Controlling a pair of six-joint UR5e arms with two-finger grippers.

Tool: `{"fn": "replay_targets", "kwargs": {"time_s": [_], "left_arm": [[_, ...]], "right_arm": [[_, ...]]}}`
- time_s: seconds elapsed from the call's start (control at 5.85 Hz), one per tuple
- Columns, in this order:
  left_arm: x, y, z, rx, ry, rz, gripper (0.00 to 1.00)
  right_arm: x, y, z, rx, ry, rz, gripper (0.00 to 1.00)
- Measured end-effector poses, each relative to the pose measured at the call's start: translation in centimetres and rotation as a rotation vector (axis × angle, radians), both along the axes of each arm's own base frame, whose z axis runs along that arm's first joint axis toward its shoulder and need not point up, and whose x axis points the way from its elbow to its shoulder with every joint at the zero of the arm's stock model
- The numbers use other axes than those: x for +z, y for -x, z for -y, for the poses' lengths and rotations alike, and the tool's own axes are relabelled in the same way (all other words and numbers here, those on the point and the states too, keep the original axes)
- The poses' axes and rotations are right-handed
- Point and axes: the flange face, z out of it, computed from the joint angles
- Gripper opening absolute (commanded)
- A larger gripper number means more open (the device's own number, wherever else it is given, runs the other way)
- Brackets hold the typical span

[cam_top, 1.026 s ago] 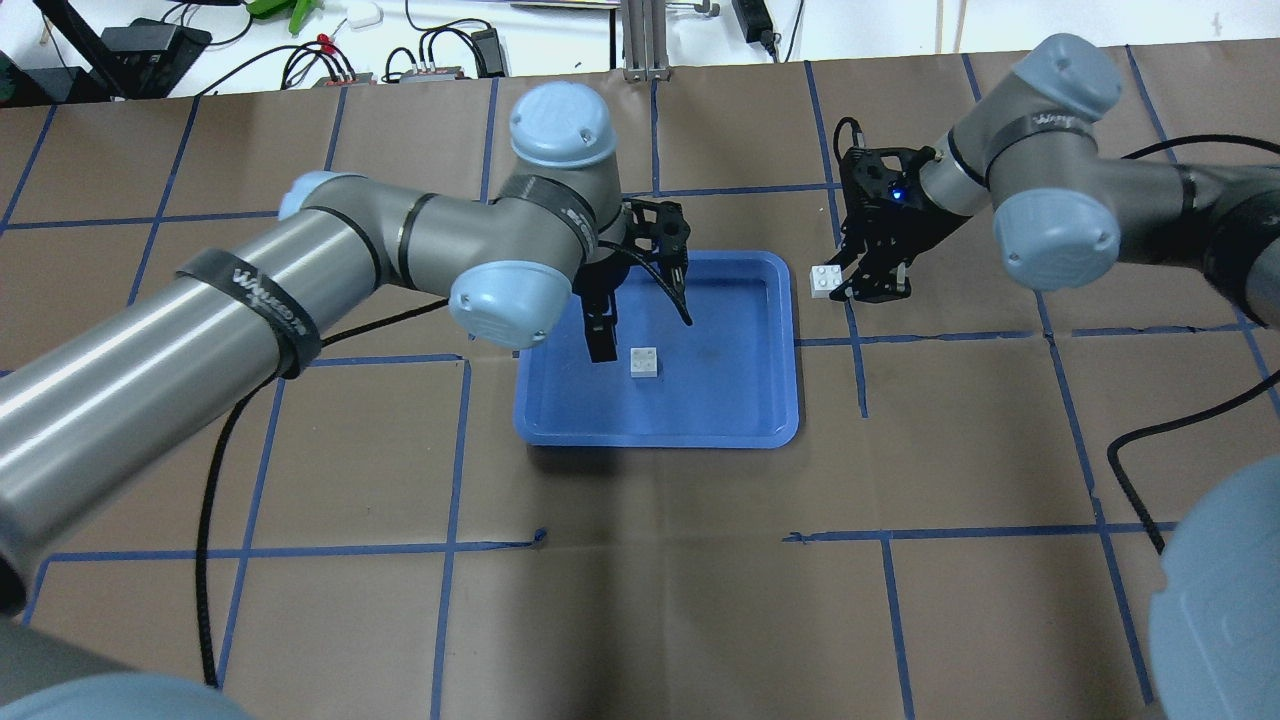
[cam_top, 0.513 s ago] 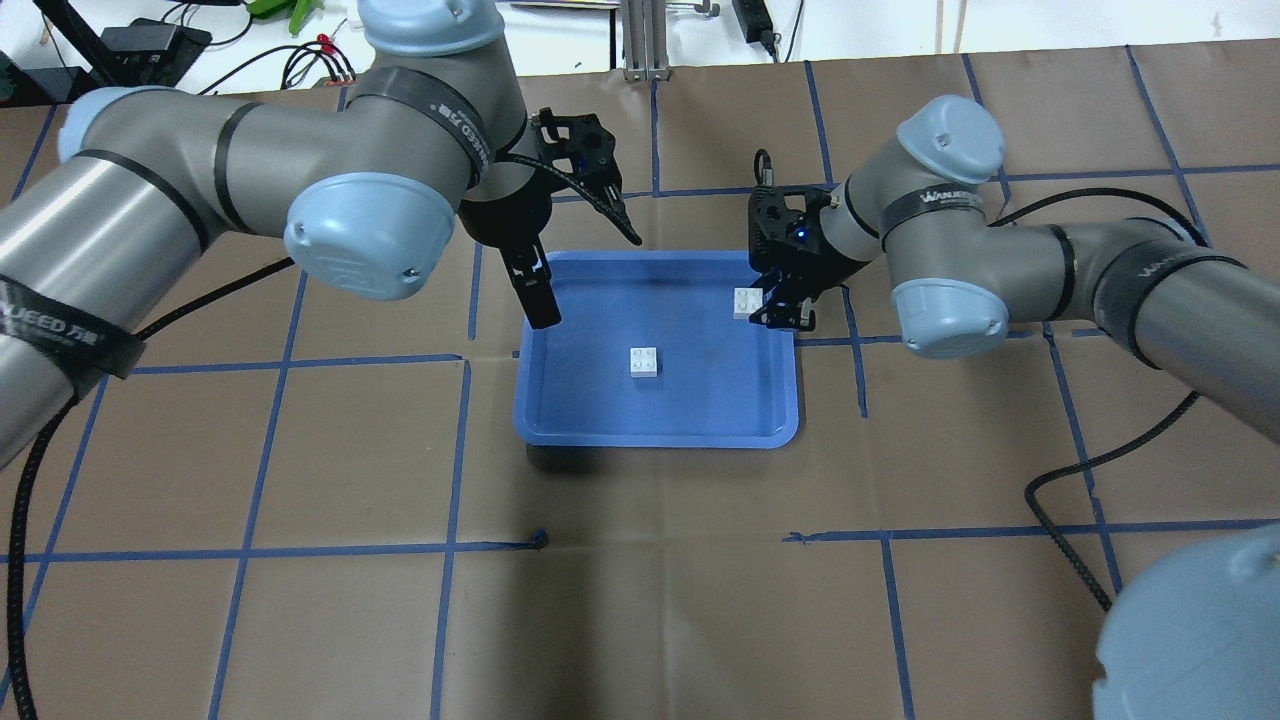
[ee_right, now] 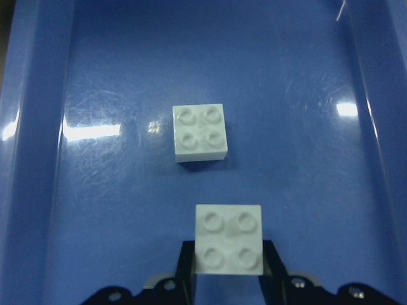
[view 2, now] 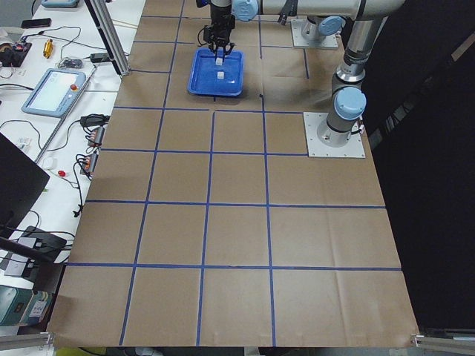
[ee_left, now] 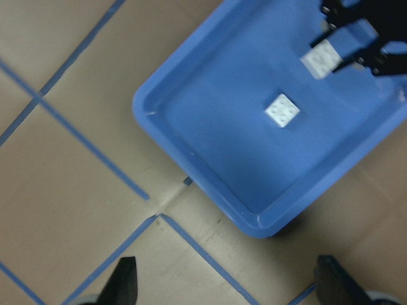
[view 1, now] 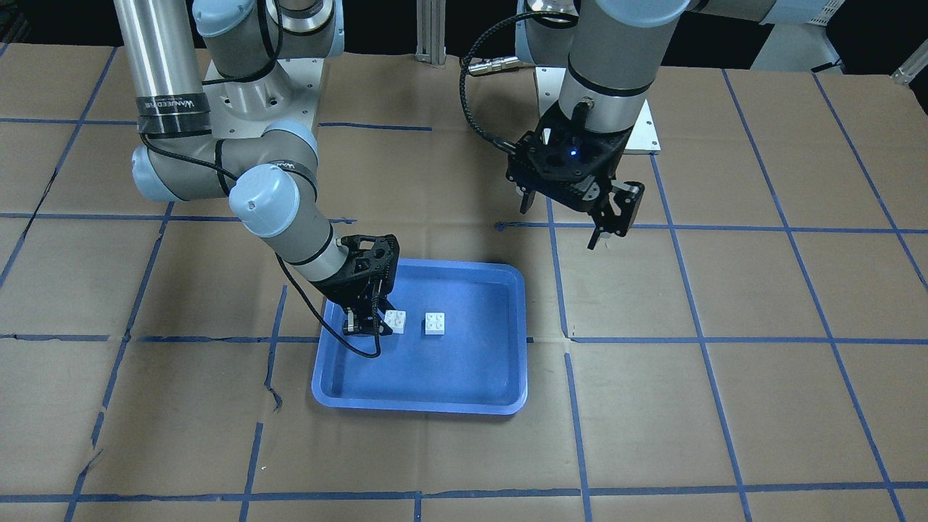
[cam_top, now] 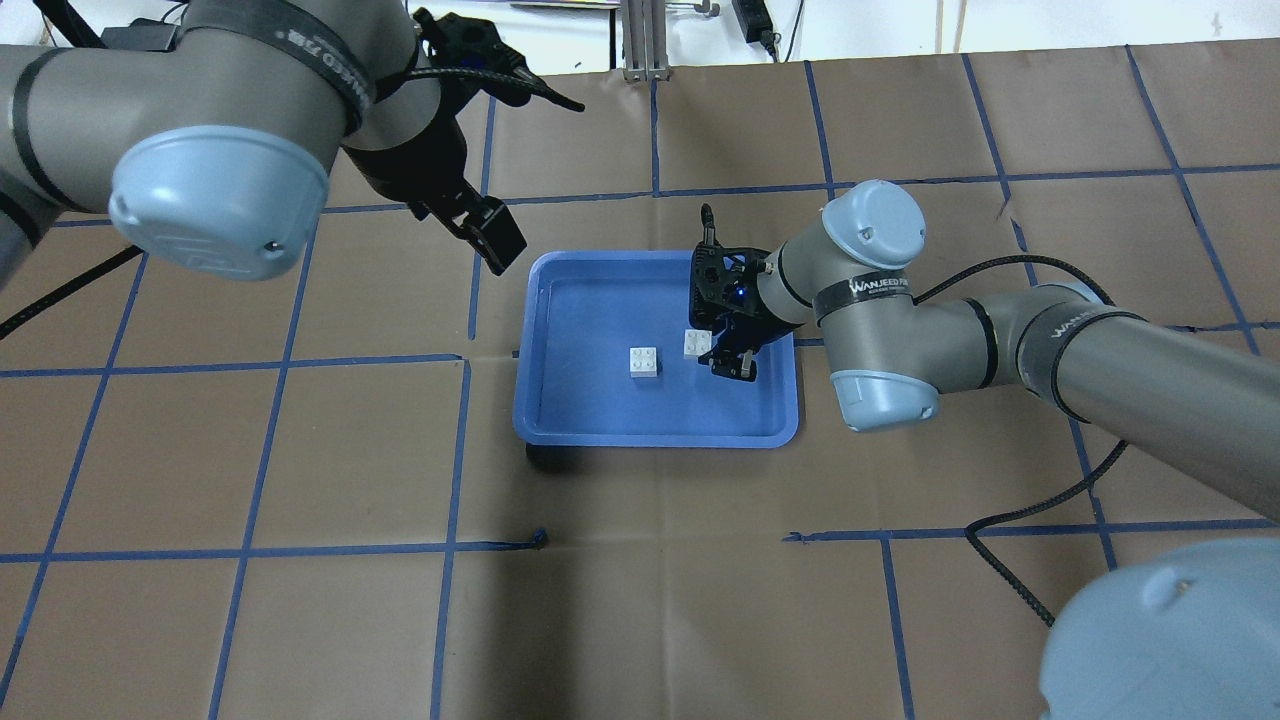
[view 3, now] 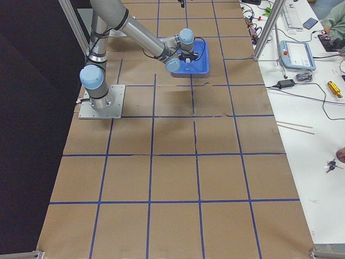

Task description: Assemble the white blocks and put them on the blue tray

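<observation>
My right gripper will release the held white block, now studs up over the tray, on the bottom of the tray, against the lying white block (view 1: 415, 322) (ee_right: 205, 183).
The blue tray (cam_top: 655, 438) lies at the table's middle. One white block (cam_top: 644, 361) lies studs up on its floor. My right gripper (cam_top: 715, 352) is shut on the second white block (cam_top: 697, 343) and holds it studs up over the tray, just right of the lying block and apart from it. The right wrist view shows the held block (ee_right: 229, 248) nearer than the lying block (ee_right: 200, 132). My left gripper (cam_top: 460, 230) is open and empty, raised behind the tray's back left corner. The front view shows it (view 1: 562, 226) high off the table.
The table is covered in brown paper with blue tape grid lines. Black cables trail from both arms over the table. Cables and devices lie along the far edge (cam_top: 430, 60) in the overhead view.
My right gripper has carried its white block from the table right of the tray to over the tray floor, beside the lying block. My left gripper has risen and drawn back to the left.
</observation>
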Motion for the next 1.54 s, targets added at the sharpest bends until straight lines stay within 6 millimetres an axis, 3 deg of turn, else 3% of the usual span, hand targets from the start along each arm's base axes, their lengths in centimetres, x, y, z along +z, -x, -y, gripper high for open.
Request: {"fn": "replay_targets", "kwargs": {"time_s": [0.34, 0.51, 1.54], "left_arm": [[1.2, -1.9, -0.2, 0.323, 0.013, 0.009, 0.99], [1.2, -2.3, -0.2, 0.400, 0.018, 0.013, 0.99], [1.5, -2.3, -0.1, 0.424, 0.034, 0.015, 0.99]], "right_arm": [[-1.2, -1.3, -0.5, 0.020, 0.003, 0.006, 0.19], [-1.7, -1.8, -0.7, 0.028, -0.001, 0.006, 0.19], [-1.9, -2.3, -0.5, -0.004, -0.018, 0.020, 0.19]]}}
